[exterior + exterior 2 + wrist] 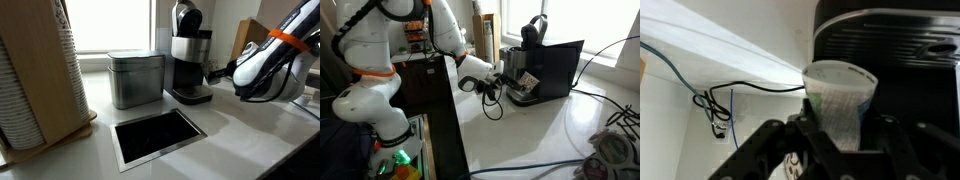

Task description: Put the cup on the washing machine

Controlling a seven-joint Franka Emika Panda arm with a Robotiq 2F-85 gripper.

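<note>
The cup will go down on the drip base of the black-and-silver coffee maker [187, 90] from my gripper.
The cup [840, 92] is small, whitish-grey and paper-like, and it stands upright between my fingers in the wrist view. My gripper [840, 128] is shut on it. The machine is the tall black-and-silver coffee maker [190, 55], which stands on the white counter by the window. Its black body [890, 40] fills the space right behind the cup. In both exterior views my gripper [224, 72] [500, 83] is at the machine's lower front, near the drip base. The cup [523, 82] shows there as a pale patch against the machine [542, 68].
A square brushed-steel canister [137, 78] stands beside the machine. A black steel-framed panel [157, 137] is set into the counter in front of it. A tall stack of ribbed white cups [35, 80] stands in a wooden holder. Black cables [580, 95] trail over the counter.
</note>
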